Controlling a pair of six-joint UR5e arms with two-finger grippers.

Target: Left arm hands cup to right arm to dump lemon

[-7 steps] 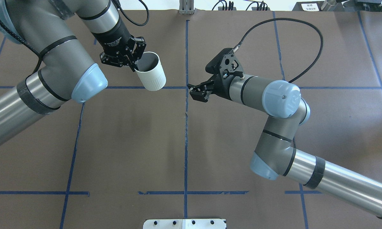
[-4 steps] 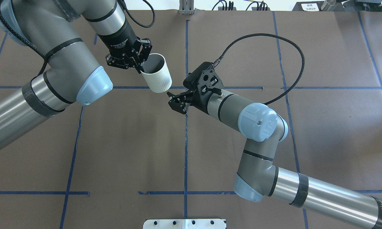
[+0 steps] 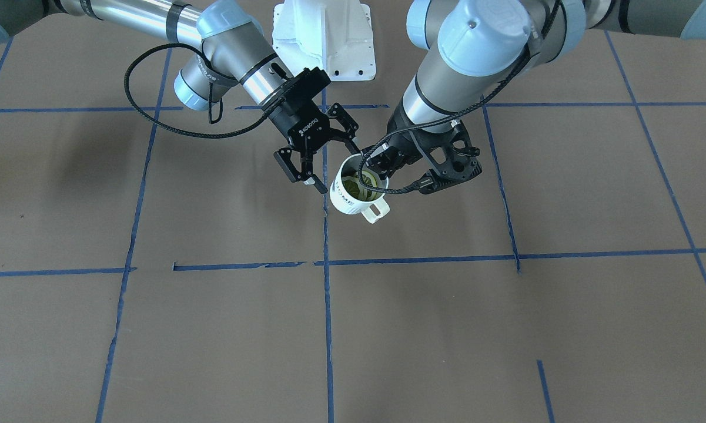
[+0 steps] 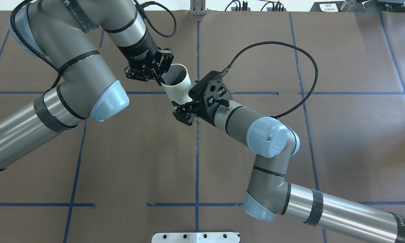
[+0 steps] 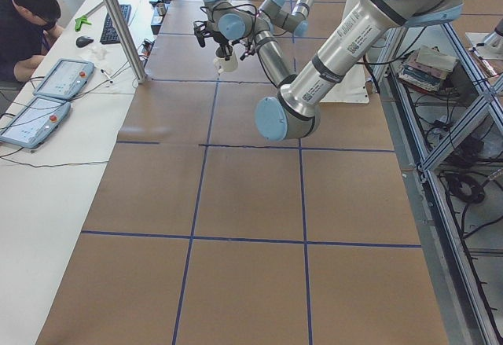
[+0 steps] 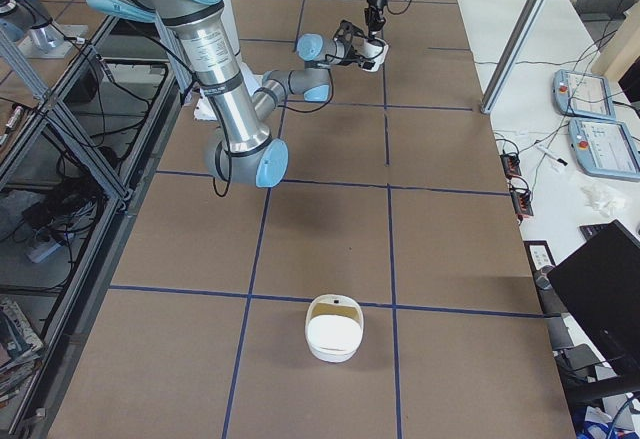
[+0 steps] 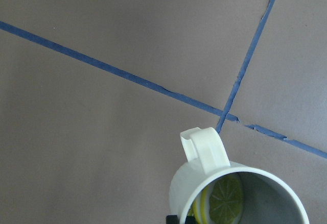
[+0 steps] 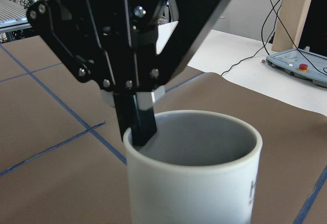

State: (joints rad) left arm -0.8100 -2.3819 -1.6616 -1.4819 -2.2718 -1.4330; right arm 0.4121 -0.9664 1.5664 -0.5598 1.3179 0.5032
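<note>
My left gripper should release the white cup between the open fingers of my right gripper (image 3: 336, 171). It now hangs over the table's middle.
The white cup (image 3: 344, 198) with printed lettering hangs in the air over the table's middle, handle (image 3: 375, 212) pointing away from the robot. A yellow-green lemon (image 3: 365, 184) piece lies inside it; it also shows in the left wrist view (image 7: 225, 201). My left gripper (image 4: 161, 78) is shut on the cup's (image 4: 179, 85) rim, one finger (image 8: 139, 124) inside the mouth. My right gripper (image 3: 336, 167), lettered ROBOTIQ, is open with its jaws on either side of the cup's lower body; I cannot tell whether they touch it. The cup (image 8: 194, 175) takes up the lower middle of the right wrist view.
Brown table with blue tape lines (image 4: 197, 148). The white robot base plate (image 4: 195, 237) is at the near edge. A white bowl (image 6: 333, 327) stands at the robot's right end of the table. A person (image 5: 27, 23) and control pendants (image 6: 590, 94) are at a side desk.
The left arm has carried the cup to the right, toward the centre line. The right gripper has moved left and now reaches the cup with its jaws still open.
</note>
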